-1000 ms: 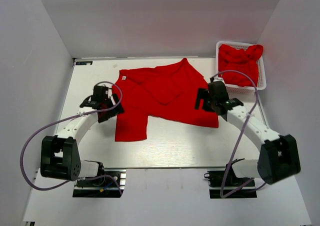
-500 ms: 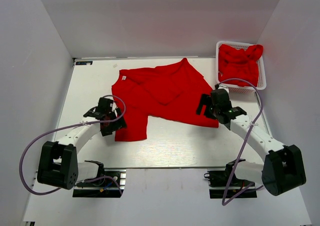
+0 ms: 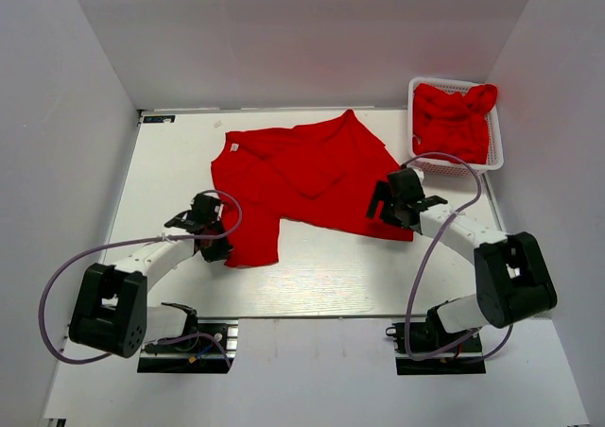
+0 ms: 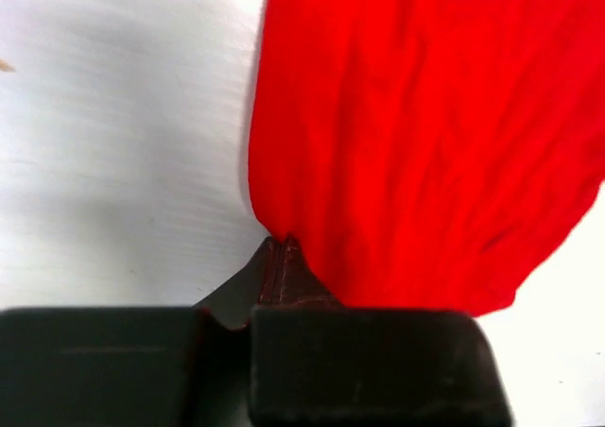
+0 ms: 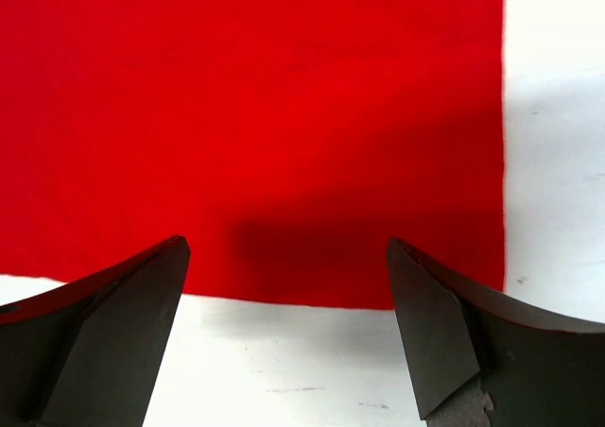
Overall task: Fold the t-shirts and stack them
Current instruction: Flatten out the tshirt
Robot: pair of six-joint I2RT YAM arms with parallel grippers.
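Next, my left gripper should keep its fingers closed and drag the red t-shirt's near corner (image 4: 317, 247) toward my base before letting go, because its fingers have caught the outer edge of the shirt.
A red t-shirt (image 3: 302, 177) lies spread on the white table, partly folded over itself, with a small white neck label (image 3: 233, 147) at its upper left. My left gripper (image 3: 216, 243) is at the shirt's lower left corner. In the left wrist view that gripper (image 4: 281, 243) is shut, pinching the edge of the red cloth (image 4: 425, 144). My right gripper (image 3: 389, 203) hovers over the shirt's lower right corner. It is open (image 5: 288, 247), its fingers astride the hem of the shirt (image 5: 284, 115) with nothing held.
A white lattice basket (image 3: 463, 167) stands at the back right with more red t-shirts (image 3: 454, 115) crumpled inside. Bare white table (image 3: 331, 266) lies in front of the shirt. Grey walls enclose the table on three sides.
My left gripper slid down the shirt's left edge to the lower corner and shut on the cloth. My right gripper came down over the lower right hem and stayed open.
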